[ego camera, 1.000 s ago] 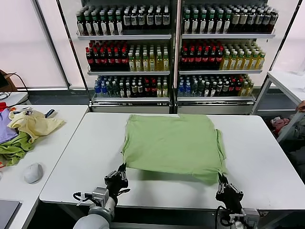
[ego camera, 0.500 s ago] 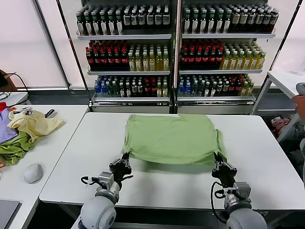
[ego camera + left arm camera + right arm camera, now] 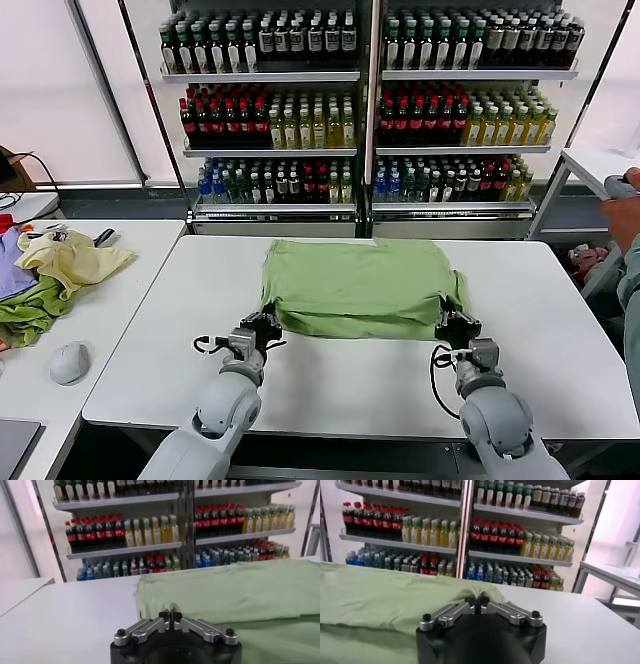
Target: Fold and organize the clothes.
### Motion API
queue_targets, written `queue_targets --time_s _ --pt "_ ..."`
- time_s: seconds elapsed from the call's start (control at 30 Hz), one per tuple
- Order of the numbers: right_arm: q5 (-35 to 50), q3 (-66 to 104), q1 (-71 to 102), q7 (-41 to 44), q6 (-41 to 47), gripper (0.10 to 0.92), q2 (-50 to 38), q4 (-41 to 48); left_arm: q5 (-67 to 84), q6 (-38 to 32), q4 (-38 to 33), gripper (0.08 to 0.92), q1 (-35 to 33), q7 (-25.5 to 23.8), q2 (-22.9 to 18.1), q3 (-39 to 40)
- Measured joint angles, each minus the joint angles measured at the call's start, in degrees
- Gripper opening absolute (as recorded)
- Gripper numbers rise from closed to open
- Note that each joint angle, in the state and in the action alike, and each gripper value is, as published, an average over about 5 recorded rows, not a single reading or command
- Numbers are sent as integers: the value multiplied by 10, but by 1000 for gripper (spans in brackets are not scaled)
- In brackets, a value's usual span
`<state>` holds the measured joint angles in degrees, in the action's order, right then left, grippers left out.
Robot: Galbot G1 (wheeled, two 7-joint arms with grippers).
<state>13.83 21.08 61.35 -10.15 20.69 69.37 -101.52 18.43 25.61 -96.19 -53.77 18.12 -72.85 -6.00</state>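
The shirt's far edge lies at the table's far edge, so my left gripper will regrip the shirt's near corner (image 3: 285,319) and pull it closer with my right gripper.
The light green shirt (image 3: 360,282) lies on the white table (image 3: 330,385), its near part folded over toward the far side; its print and collar are hidden. My left gripper (image 3: 263,322) is shut on the shirt's near left corner. My right gripper (image 3: 455,321) is shut on the near right corner. In the left wrist view the fingers (image 3: 170,615) pinch green cloth (image 3: 240,587). In the right wrist view the gripper (image 3: 476,601) likewise pinches the cloth (image 3: 380,597).
A side table on the left holds a pale yellow garment (image 3: 70,258), darker green (image 3: 30,310) and purple cloths, and a grey mouse (image 3: 70,362). Bottle shelves (image 3: 370,110) stand behind the table. A person's arm (image 3: 625,215) shows at the right edge.
Both grippers have carried the shirt's near edge away from me, toward the far side, so the fold has grown and the visible shirt has become shorter.
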Motion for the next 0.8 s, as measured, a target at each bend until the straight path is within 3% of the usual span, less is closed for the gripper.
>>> queue_targets --time_s 0.3,0.7,0.8 --pt "-10 0 -5 15 -5 409 6 13 -7 -1 22 322 15 6 2 -1" --pt "6 56 48 19 -16 752 -5 -15 5 -17 -13 659 -21 5 10 -19" --pt "11 64 51 19 -10 807 -6 -10 8 -17 -13 745 -24 4 7 -18"
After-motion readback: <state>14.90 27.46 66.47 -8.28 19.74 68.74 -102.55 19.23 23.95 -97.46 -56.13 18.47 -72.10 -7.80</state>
